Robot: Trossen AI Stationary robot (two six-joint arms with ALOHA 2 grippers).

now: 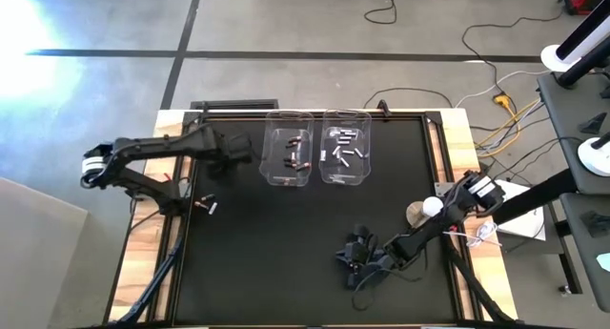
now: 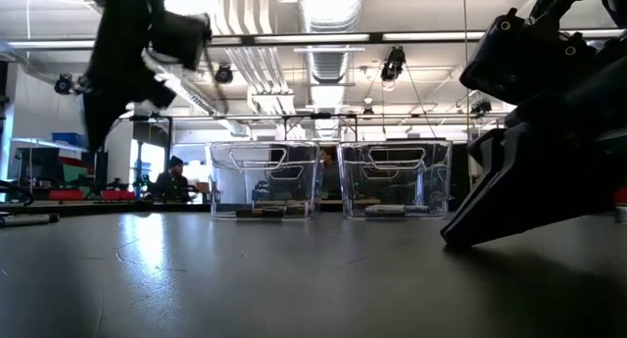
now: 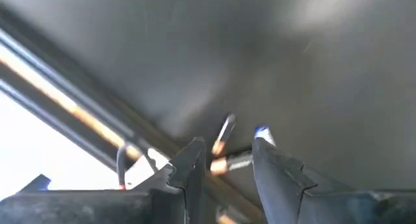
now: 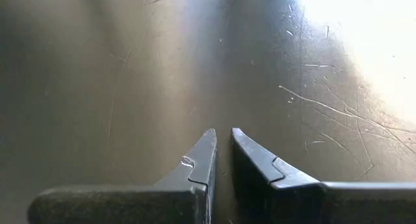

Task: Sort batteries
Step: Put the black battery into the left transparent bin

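The farther copper-ended battery is the one nearer the bins among the loose batteries. My left gripper should close next on the dark body (image 1: 207,197) (image 3: 226,128) of that battery.
Two clear bins stand side by side at the table's far middle. The left bin (image 1: 288,148) (image 2: 265,179) holds dark batteries with red marks. The right bin (image 1: 345,146) (image 2: 395,177) holds silvery ones. Three loose batteries (image 1: 206,206) (image 3: 227,161) lie on the black mat near its left edge. My left gripper (image 1: 231,155) (image 3: 229,143) hangs open high over the mat, pointing down, between the left bin and those batteries, which show between its fingers, far below them. My right gripper (image 1: 351,257) (image 4: 222,138) is shut, low over the mat at the near right, with nothing between its fingers.
A wooden border and dark rails (image 1: 181,224) frame the black mat. A round white disc with a red wire (image 1: 431,209) sits at the right edge beside my right arm. Cables lie on the floor beyond the table. People sit in the room behind (image 2: 176,176).
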